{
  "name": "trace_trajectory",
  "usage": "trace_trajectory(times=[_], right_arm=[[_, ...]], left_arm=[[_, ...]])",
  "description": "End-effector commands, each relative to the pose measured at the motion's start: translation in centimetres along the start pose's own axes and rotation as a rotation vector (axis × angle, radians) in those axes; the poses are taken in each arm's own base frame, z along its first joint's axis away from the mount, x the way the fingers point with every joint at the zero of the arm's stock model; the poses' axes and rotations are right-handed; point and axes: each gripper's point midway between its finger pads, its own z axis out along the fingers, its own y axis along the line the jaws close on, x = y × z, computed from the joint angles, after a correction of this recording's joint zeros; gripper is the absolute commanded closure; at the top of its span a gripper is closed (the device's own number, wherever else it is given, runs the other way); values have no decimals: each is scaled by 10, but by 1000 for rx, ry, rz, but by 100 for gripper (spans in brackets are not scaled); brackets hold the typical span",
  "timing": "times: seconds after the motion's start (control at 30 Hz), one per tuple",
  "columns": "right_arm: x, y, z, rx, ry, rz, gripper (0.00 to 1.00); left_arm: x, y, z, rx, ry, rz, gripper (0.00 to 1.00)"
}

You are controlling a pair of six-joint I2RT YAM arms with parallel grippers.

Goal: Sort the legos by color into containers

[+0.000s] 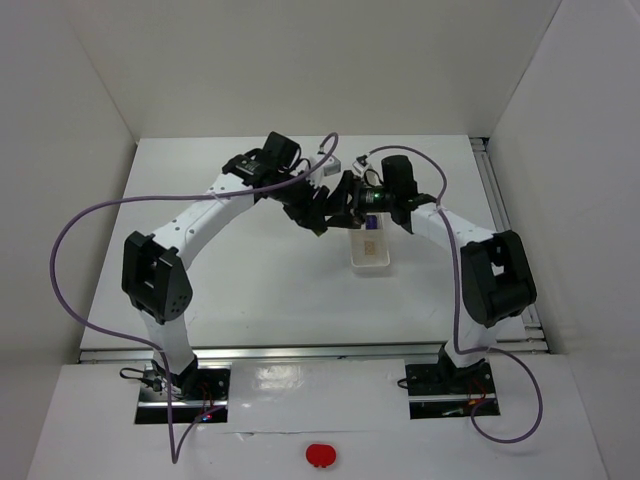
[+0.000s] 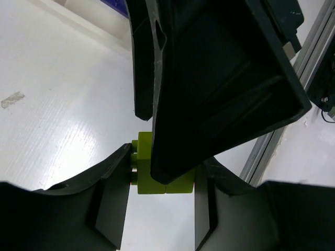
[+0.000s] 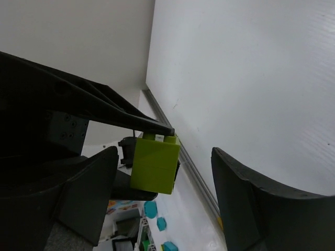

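Note:
The yellow-green lego's studs are against the left gripper's finger, so the robot's right gripper will hold the lego while the left gripper takes its flat sides [image 2: 152,180].
My left gripper [image 2: 163,180] is shut on the yellow-green lego [image 2: 157,180], one finger on its studs and the other on its flat side, holding it in the air. In the right wrist view the lego [image 3: 155,164] hangs between the wide-open fingers of my right gripper [image 3: 165,172], nearer the left finger, and the right finger is well apart from it. In the top view both grippers, left [image 1: 318,210] and right [image 1: 347,197], meet just left of the white tray's [image 1: 371,264] far end. A dark purple-blue lego [image 1: 373,222] lies in the tray. The cream-white lego lies in the tray too, nearer the front.
An aluminium rail [image 1: 490,190] runs along the table's right edge. White walls close in the table on the left, back and right. The right arm's elbow [image 1: 497,275] stands near the right edge and the left arm's elbow [image 1: 155,278] near the left.

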Motion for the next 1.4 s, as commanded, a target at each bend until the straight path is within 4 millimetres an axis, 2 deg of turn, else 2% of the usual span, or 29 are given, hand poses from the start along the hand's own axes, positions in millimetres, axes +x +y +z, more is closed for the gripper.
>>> trace_trajectory(times=[0.0,0.1,0.13,0.23,0.3,0.33,0.4,0.43,0.47,0.53,0.57,0.63,0.77,0.93,1.0,1.07,1.1,1.13,1.17,1.2,1.3,1.37], right_arm=[[2,27,4,-105,46,-88,24],[12,29,5,-136,73,-93,37],[13,27,6,-136,74,-83,53],[12,32,4,-151,62,-97,83],[9,33,0,-152,49,-79,92],[6,31,1,-139,31,-78,93],[-2,34,-2,-136,3,-90,93],[-2,31,-2,-122,-2,-78,95],[-2,31,-2,-122,-2,-78,95],[-9,29,-3,-113,-30,-83,96],[-9,28,-3,-108,-27,-76,96],[-14,28,-7,-102,-49,-80,97],[-18,25,-9,-93,-66,-77,99],[-25,22,-11,-78,-92,-73,99],[-25,21,-11,-77,-92,-85,99],[-27,18,-13,-69,-97,-85,99],[-27,17,-13,-69,-98,-100,99],[-26,16,-13,-64,-95,-107,99],[-26,19,-14,-68,-98,-114,99],[-25,19,-15,-73,-92,-124,99],[-27,22,-19,-79,-97,-140,99],[-23,23,-20,-92,-80,-163,99]], left_arm=[[-23,-3,-15,-21,-59,71,100],[-25,-1,-17,-36,-64,76,100],[-25,1,-17,-45,-62,75,100],[-25,3,-17,-55,-60,66,100],[-24,8,-18,-91,-53,40,99],[-23,10,-18,-102,-52,30,95],[-25,11,-23,-130,-58,25,73],[-30,10,-26,-134,-75,34,52],[-32,8,-30,-135,-84,39,42],[-27,10,-28,-142,-73,22,8],[-32,9,-32,-145,-90,32,0],[-28,5,-32,-133,-87,20,0],[-34,3,-42,-82,-149,-1,0],[-27,8,-71,27,-250,-99,0],[-28,5,-97,121,-339,-168,0],[-22,15,-98,172,-425,-239,0],[-3,9,-96,291,-423,-391,0],[-3,9,-96,330,-446,-411,0],[-14,9,-99,350,-509,-354,0],[0,5,-89,422,-478,-472,0],[-8,3,-86,487,-533,-427,0],[-6,-6,-71,568,-488,-481,0]])
